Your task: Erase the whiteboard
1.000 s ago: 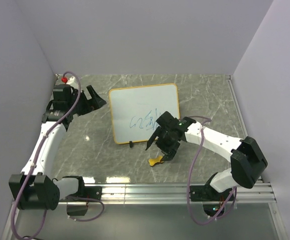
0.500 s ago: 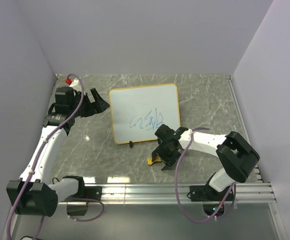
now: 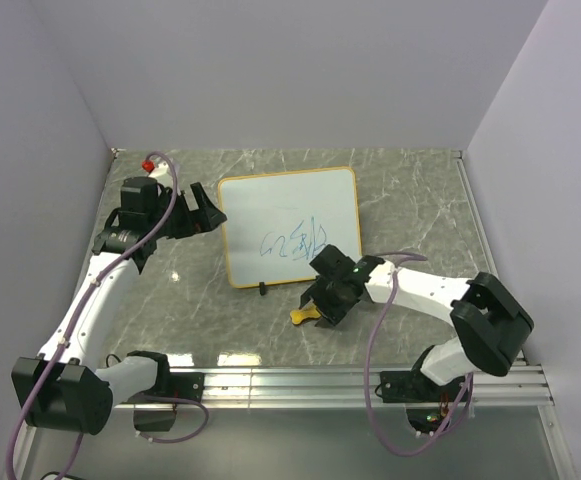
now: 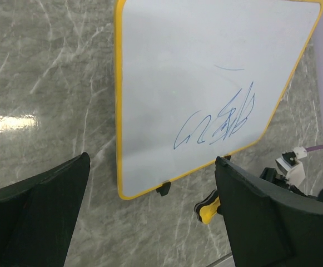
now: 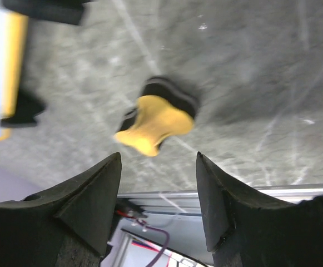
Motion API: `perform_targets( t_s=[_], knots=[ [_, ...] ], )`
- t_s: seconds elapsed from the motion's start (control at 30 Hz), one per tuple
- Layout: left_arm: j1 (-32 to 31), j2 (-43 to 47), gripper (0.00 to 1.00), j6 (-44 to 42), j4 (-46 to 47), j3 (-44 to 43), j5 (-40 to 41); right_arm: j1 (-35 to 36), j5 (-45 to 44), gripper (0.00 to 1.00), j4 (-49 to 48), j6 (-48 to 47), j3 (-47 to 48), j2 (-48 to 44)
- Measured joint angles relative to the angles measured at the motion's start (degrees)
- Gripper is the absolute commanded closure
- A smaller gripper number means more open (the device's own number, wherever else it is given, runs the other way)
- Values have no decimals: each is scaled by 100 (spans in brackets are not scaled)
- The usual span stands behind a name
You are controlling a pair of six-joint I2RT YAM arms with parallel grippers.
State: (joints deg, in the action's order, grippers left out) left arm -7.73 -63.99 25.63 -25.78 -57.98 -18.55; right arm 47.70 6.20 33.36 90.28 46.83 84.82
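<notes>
My right gripper needs to line its fingers up first, as the yellow eraser lies at an angle to them, and then close on the eraser's narrow middle (image 5: 152,122).
The whiteboard (image 3: 288,215), white with a yellow-orange frame and blue scribbles (image 3: 295,241), lies at the middle back of the table. In the left wrist view the whiteboard (image 4: 205,67) fills the upper part. The yellow bone-shaped eraser (image 3: 304,314) lies on the table just in front of the board. My right gripper (image 3: 325,302) is open right over the eraser (image 5: 155,122), which sits just beyond its fingertips and is not gripped. My left gripper (image 3: 206,210) is open and empty, close to the board's left edge.
Two black clip feet (image 4: 163,189) stick out at the board's near edge. A metal rail (image 3: 320,380) runs along the table's front and another down the right side (image 3: 475,230). Walls close in the left, back and right.
My right gripper has dropped down and left onto the eraser, nudging it a little left. My left gripper has moved right, closer to the board's left edge.
</notes>
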Motion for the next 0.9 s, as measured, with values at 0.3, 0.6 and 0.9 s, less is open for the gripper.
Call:
perform_targets(
  t_s=[0.3,0.6,0.9],
  knots=[
    [-2,0,1,-11,-22,2,59,31,-37,36,-199,-11,278,531],
    [-4,2,1,-52,-37,157,177,52,131,58,-424,-20,291,855],
    [-24,-26,1,-94,-72,146,302,-149,321,100,-599,-284,33,691]
  ],
)
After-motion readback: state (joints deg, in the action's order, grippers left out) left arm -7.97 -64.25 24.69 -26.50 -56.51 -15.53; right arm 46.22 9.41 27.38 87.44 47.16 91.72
